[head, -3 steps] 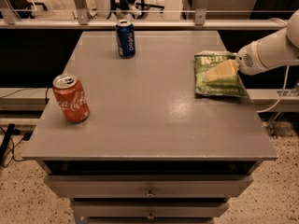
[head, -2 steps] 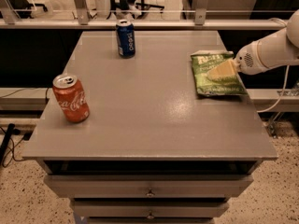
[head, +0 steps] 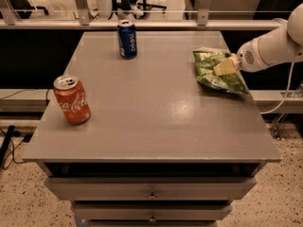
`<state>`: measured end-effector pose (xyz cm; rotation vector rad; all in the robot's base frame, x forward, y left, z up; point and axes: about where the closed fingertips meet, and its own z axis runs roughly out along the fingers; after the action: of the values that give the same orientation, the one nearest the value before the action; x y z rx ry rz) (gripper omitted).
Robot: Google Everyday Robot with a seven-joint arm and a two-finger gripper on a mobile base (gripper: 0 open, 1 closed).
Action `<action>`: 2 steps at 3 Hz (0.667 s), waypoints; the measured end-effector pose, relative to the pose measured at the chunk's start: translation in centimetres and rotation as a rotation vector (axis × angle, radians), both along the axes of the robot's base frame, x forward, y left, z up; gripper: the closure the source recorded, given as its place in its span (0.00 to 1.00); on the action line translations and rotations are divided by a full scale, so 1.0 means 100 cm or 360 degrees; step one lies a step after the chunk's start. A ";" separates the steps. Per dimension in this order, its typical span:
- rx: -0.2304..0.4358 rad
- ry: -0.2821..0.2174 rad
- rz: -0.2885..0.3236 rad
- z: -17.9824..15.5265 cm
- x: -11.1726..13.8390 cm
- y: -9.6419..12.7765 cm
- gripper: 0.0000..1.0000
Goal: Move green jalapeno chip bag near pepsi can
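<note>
Next, I release the green jalapeno chip bag on the grey table (head: 147,58) against the pepsi can's arm-facing side.
The green jalapeno chip bag (head: 211,74) is at the right edge of the grey table (head: 151,122), tilted, with its near corner over the edge. My gripper (head: 226,66) reaches in from the right on a white arm, its tan fingers closed on the bag's right side. The dark-blue pepsi can (head: 127,40) stands upright at the far middle of the table, well to the left of the bag.
A red Coca-Cola can (head: 72,100) stands upright near the table's left edge. Drawers (head: 151,193) sit under the tabletop. A rail with posts (head: 203,6) runs behind the table. A cable (head: 284,93) hangs at the right.
The bag and gripper have shifted slightly left and away from the near edge. The cans have not moved.
</note>
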<state>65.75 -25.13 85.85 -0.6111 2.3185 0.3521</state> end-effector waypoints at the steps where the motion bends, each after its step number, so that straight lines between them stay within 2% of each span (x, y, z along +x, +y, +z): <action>1: 0.0040 -0.0098 0.0010 0.038 0.008 0.029 1.00; 2: 0.0134 -0.0244 -0.0059 0.090 0.006 0.065 1.00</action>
<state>66.39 -18.64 94.88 -0.5343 2.1542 0.3703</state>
